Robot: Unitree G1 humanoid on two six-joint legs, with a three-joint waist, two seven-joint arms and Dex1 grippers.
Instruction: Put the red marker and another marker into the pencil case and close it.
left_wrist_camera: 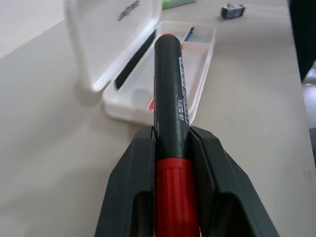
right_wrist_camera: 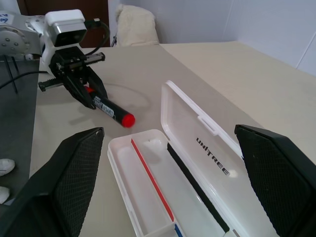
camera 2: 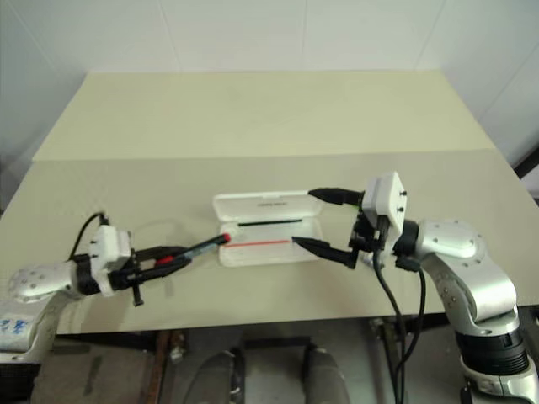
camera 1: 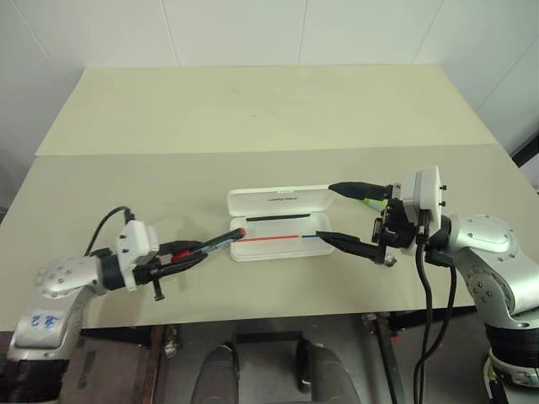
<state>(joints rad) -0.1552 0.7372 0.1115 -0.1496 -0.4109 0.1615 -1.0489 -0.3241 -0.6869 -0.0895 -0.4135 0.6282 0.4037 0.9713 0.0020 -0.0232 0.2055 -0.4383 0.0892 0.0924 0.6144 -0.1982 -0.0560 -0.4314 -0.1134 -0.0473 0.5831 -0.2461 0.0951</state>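
Next, I open my left gripper to let the red marker go in the tray point(camera 1: 274, 225) point(left_wrist_camera: 146, 76), between the black line and the red line.
The white pencil case point(camera 1: 261, 202) lies open mid-table, its lid tipped back and thin red, blue and black lines inside the tray. My left gripper point(camera 1: 200, 252) is shut on the red marker point(camera 1: 223, 241), which is held nearly level. The marker's red tip point(right_wrist_camera: 128, 119) sits just short of the case's left end. My right gripper point(camera 1: 324, 212) is open wide, with one finger point(right_wrist_camera: 74, 168) at each side of the case's right end, touching nothing. The lime-green marker point(camera 1: 376, 203) lies on the table behind the right gripper's far finger, mostly hidden.
A small eraser in a grey patterned sleeve point(left_wrist_camera: 232, 10) lies on the table near the case's right end. The beige table point(camera 1: 269, 109) stretches far behind the case, with a seam across it. The front edge runs just below both arms.
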